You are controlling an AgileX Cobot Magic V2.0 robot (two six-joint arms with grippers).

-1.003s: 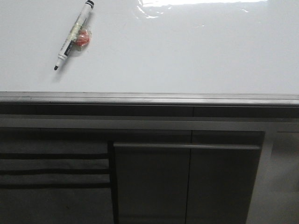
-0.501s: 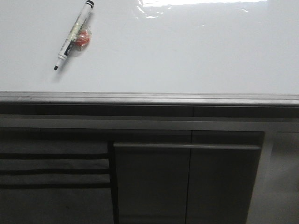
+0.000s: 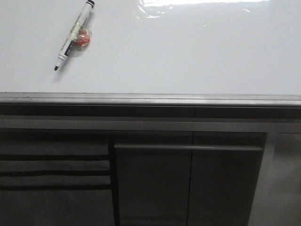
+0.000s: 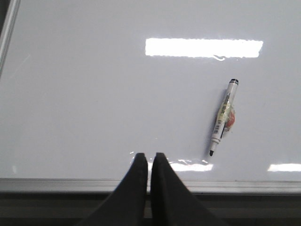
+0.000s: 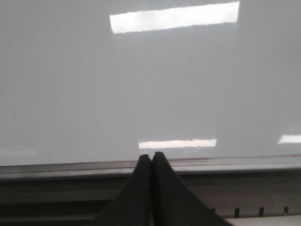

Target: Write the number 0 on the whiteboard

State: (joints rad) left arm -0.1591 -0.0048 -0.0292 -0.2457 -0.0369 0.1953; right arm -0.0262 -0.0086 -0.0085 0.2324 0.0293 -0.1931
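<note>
I will move my left gripper to the white marker next and close it on the marker's body point(image 3: 68, 48) point(image 4: 217, 131), between the red piece and the marker's black tip.
The whiteboard point(image 3: 188, 52) is a glossy white flat board with glare and a grey metal edge strip point(image 3: 150, 99). No number 0 shows on it. A white marker point(image 3: 74, 35) with a black tip lies uncapped on the board at the far left, with a small red piece point(image 3: 83, 38) taped beside it. It also shows in the left wrist view point(image 4: 224, 117). My left gripper point(image 4: 148, 155) is shut and empty over the board's near edge, some way from the marker. My right gripper point(image 5: 151, 155) is shut and empty over the edge strip. Neither gripper shows in the front view.
Grey cabinet fronts point(image 3: 188, 183) stand below the board's near edge. Bright glare patches point(image 4: 203, 47) lie on the board. The board's side edge point(image 4: 8, 33) shows in the left wrist view.
</note>
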